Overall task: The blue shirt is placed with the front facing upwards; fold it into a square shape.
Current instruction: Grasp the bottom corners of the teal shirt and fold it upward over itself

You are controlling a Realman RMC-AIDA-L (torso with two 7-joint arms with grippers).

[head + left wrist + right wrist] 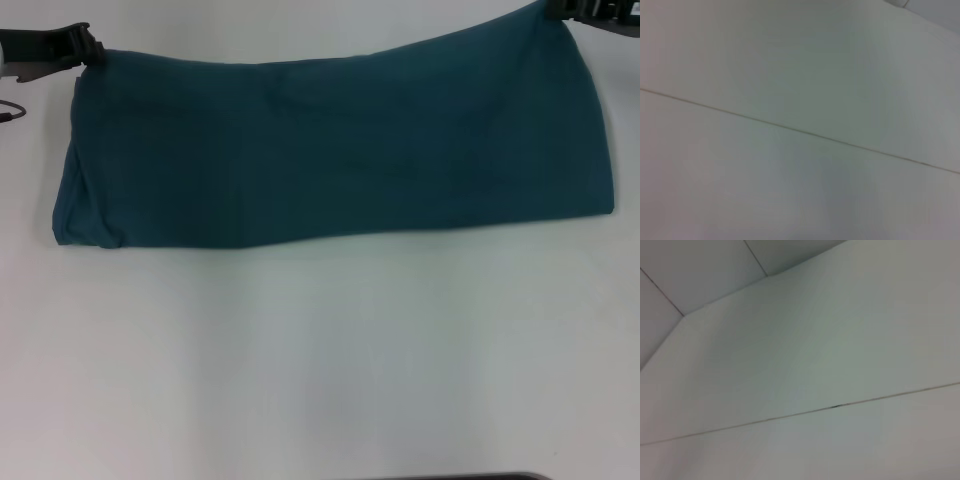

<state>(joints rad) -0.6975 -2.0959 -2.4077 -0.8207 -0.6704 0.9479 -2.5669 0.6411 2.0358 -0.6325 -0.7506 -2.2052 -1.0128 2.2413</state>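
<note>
The robot's left gripper needs to release the raised corner of the blue shirt beside the lower layer's corner (106,75) that peeks out.
The blue shirt (330,150) lies across the far half of the white table (320,360) as a wide dark teal band, folded over. Its print, collar and label are hidden. My left gripper (90,50) pinches the band's far left corner. My right gripper (555,10) pinches the far right corner, at the top edge of the head view. The far edge sags between the two held corners, and the right corner is drawn up higher. The near edge rests on the table. Both wrist views show only pale surfaces, not the shirt.
White tabletop stretches in front of the shirt to the near edge, where a dark strip (450,476) shows. A thin seam line crosses the left wrist view (800,131) and the right wrist view (805,412). A dark cable (8,110) lies at the far left.
</note>
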